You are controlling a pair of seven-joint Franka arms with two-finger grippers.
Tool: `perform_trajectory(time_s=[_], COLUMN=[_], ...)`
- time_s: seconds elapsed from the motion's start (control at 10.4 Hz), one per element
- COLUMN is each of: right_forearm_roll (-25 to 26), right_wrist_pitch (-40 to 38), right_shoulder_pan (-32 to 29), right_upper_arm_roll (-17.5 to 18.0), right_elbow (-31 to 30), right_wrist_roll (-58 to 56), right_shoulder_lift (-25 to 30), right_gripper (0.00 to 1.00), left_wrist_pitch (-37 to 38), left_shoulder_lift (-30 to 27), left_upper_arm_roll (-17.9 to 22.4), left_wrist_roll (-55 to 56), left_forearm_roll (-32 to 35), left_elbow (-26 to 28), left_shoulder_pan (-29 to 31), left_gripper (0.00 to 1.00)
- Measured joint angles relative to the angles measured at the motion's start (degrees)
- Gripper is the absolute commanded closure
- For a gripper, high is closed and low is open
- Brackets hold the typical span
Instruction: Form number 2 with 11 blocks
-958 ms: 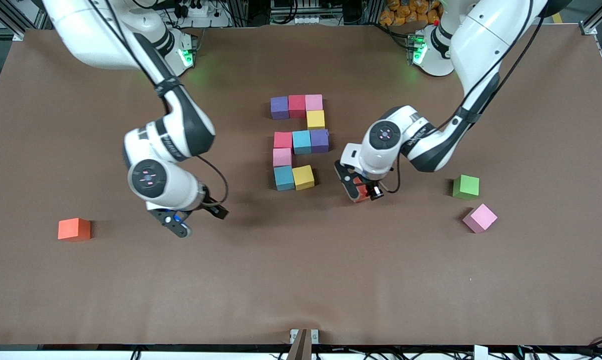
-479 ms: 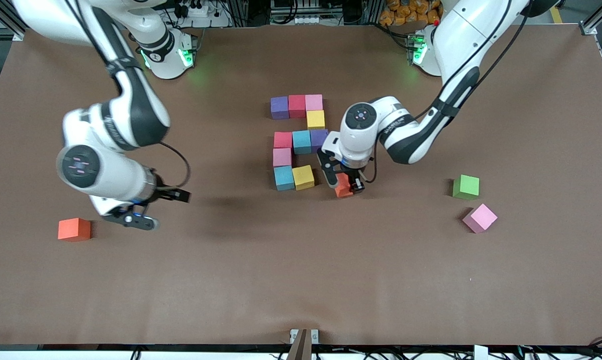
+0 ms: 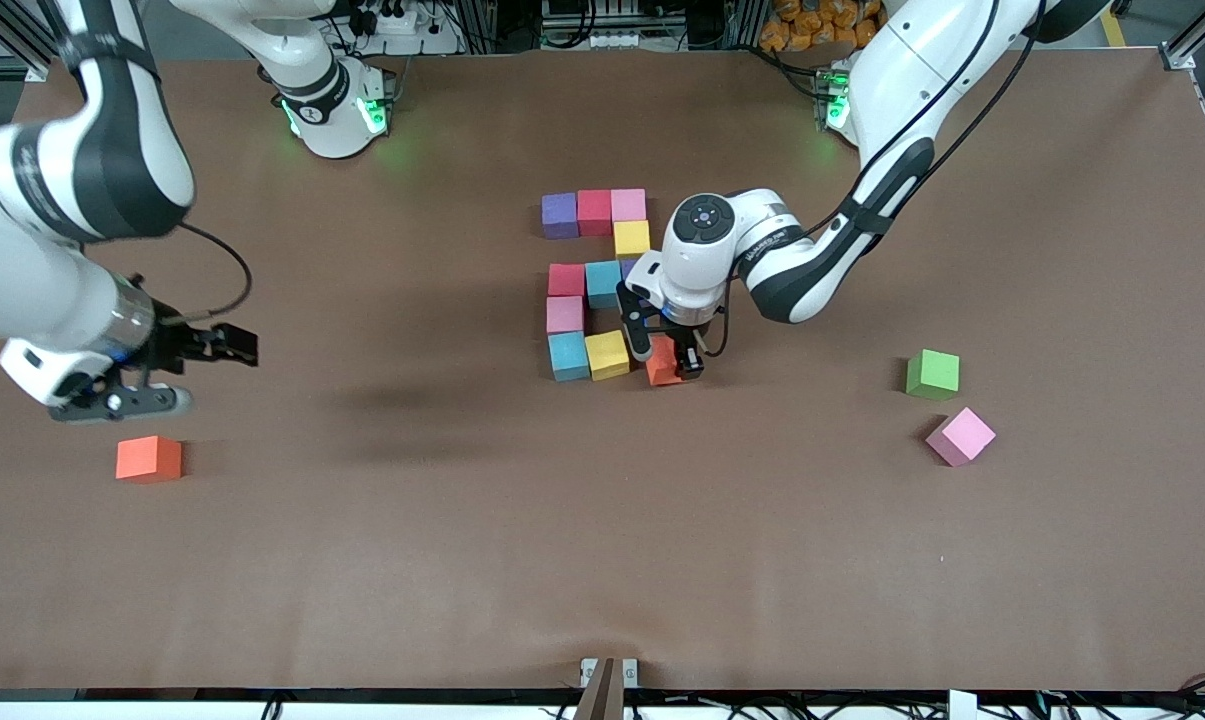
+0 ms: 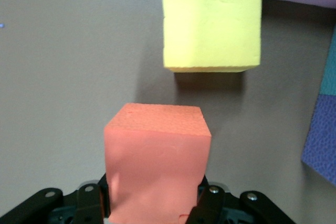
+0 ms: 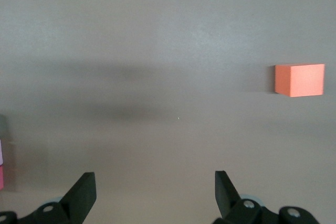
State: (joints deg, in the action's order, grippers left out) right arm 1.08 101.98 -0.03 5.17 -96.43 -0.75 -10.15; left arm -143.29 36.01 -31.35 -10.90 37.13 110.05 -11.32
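Observation:
Next, my left gripper releases the orange block, now held low over the table, snug against the free side of the last yellow block point(image 3: 643, 352) point(image 4: 207, 121).
The number 2 is laid out in touching blocks: purple point(image 3: 559, 215), red point(image 3: 594, 211), pink point(image 3: 629, 205), yellow point(image 3: 632, 238), red point(image 3: 566, 279), light blue point(image 3: 603, 283), a purple one mostly hidden by the left wrist, pink point(image 3: 565, 314), light blue point(image 3: 568, 356) and yellow point(image 3: 607, 354). My left gripper point(image 3: 664, 362) is shut on an orange block point(image 3: 661, 364) point(image 4: 157, 156), low over the table beside that last yellow block point(image 4: 212, 19), with a small gap between them. My right gripper point(image 3: 212, 376) point(image 5: 155, 195) hangs open and holds nothing, above the table near a loose orange block point(image 3: 148, 458) point(image 5: 300, 80).
A green cube point(image 3: 933, 374) and a loose pink block point(image 3: 960, 436) lie toward the left arm's end of the table. The brown table point(image 3: 602, 540) stretches wide on the front camera's side of the figure.
The left gripper has carried the orange block in beside the figure's yellow block. The right arm has swung away toward its own end of the table, near the loose orange block.

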Motion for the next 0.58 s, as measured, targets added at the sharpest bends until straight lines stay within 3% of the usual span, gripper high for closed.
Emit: perform_trajectory(time_s=[0.19, 0.58], right_forearm_roll=[0.0, 0.0], right_wrist_pitch=[-0.1, 0.0], right_shoulder_pan=[3.7, 5.3], right_upper_arm_roll=[-2.9, -4.0], right_elbow=[-1.7, -4.5], right_wrist_roll=[-0.9, -2.8], right_shoulder_lift=[3.2, 8.9], right_gripper=[0.00, 0.00], left_wrist_pitch=[-0.2, -0.6], left_shoulder_lift=[0.3, 1.5], left_upper_arm_roll=[0.0, 0.0], left_wrist_roll=[-0.1, -0.1], left_forearm_roll=[0.0, 0.0], left_elbow=[0.0, -0.5], left_shoulder_pan=[-0.2, -1.5], left_gripper=[0.54, 0.53])
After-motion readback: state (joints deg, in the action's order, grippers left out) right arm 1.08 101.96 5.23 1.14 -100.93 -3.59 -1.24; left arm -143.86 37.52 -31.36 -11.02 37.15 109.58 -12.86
